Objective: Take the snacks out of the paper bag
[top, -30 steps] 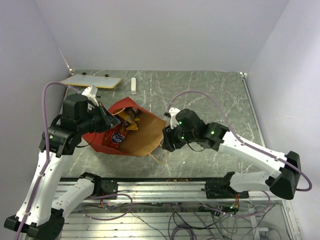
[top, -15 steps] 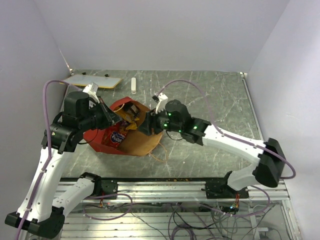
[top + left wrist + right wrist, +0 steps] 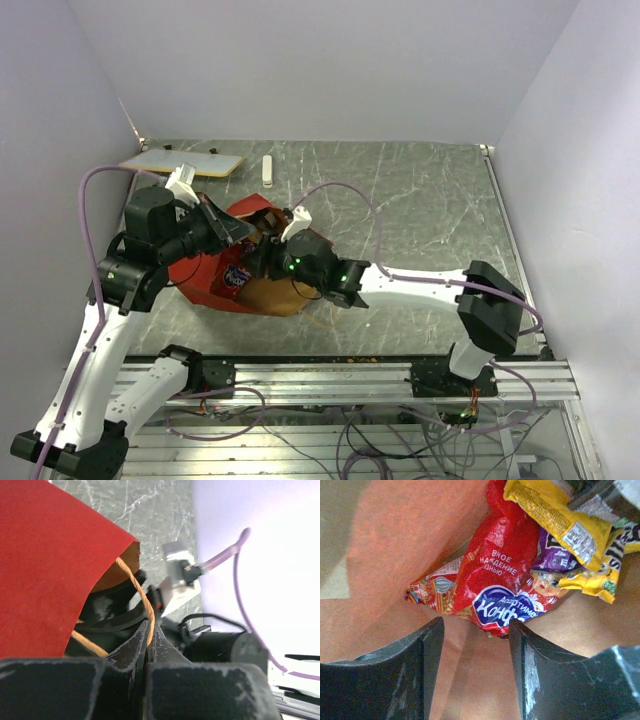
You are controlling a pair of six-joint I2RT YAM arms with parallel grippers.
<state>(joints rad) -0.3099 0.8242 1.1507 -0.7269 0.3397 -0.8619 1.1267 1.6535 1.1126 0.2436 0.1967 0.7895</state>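
Observation:
The red snack bag's middle (image 3: pixel 229 275) (image 3: pixel 485 581), between its blue logo and the small white lettering, will be gripped by my right gripper.
The paper bag (image 3: pixel 205 275) lies on its side left of centre, red outside (image 3: pixel 45 565), brown inside (image 3: pixel 385 555). My left gripper (image 3: pixel 228 232) is shut on its tan string handle (image 3: pixel 142 597) and holds the mouth up. My right gripper (image 3: pixel 262 258) is inside the bag's mouth, open and empty (image 3: pixel 476 630), its fingertips just short of the red snack bag with a blue logo (image 3: pixel 505 587). Yellow packets (image 3: pixel 560 520) and a purple packet (image 3: pixel 551 555) lie on and behind the red bag. The red bag's logo shows in the top view (image 3: pixel 237 275).
A pale grey board (image 3: pixel 183 163) with a yellow edge lies at the back left and a small white stick (image 3: pixel 267 169) beside it. A loose loop of the bag's other string handle (image 3: pixel 322 312) lies on the grey marbled table (image 3: pixel 430 210) near the front.
My right arm has swung left from beside the bag's open end and reached into the bag's mouth. My left gripper has kept hold of the handle, lifting it slightly.

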